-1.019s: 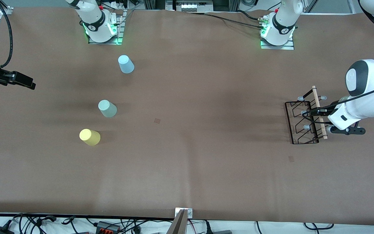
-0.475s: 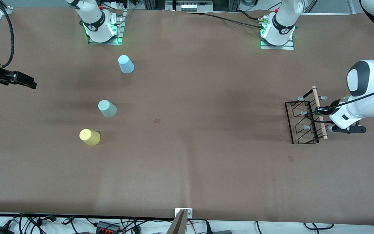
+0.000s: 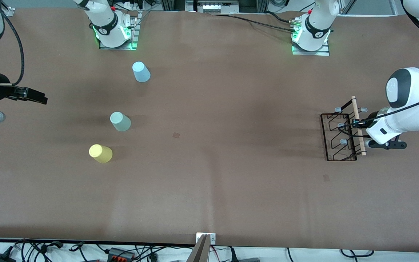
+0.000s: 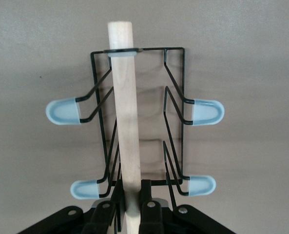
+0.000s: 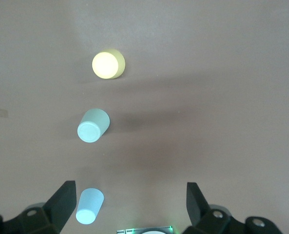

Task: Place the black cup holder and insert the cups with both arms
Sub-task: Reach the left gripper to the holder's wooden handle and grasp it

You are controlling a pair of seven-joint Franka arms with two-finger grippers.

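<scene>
Next, my left gripper sets the black cup holder down on the bare spot in the middle of the table (image 3: pixel 232 128), across the small square mark from the grey-green cup.
The black cup holder (image 3: pixel 336 136) stands at the left arm's end of the table, a thin wire rack with light-blue-tipped pegs. My left gripper (image 3: pixel 355 124) is shut on its light wooden rod handle (image 4: pixel 125 126), both fingers pressed against the rod. Three cups stand upside down toward the right arm's end: the light blue cup (image 3: pixel 141 71) closest to the bases, the grey-green cup (image 3: pixel 120 121) in the middle, the yellow cup (image 3: pixel 100 153) nearest the front camera. My right gripper (image 3: pixel 36 96) hangs open high over the table edge, away from the cups (image 5: pixel 93 126).
The two arm bases (image 3: pixel 114 32) (image 3: pixel 311 36) stand along the table's edge by the robots. Cables and plugs (image 3: pixel 115 251) lie past the table's edge nearest the front camera. A small square mark (image 3: pixel 176 135) sits mid-table.
My left gripper has closed on the holder's wooden rod, and the holder shifted slightly. The right gripper moved a little lower in the front view and toward the cups.
</scene>
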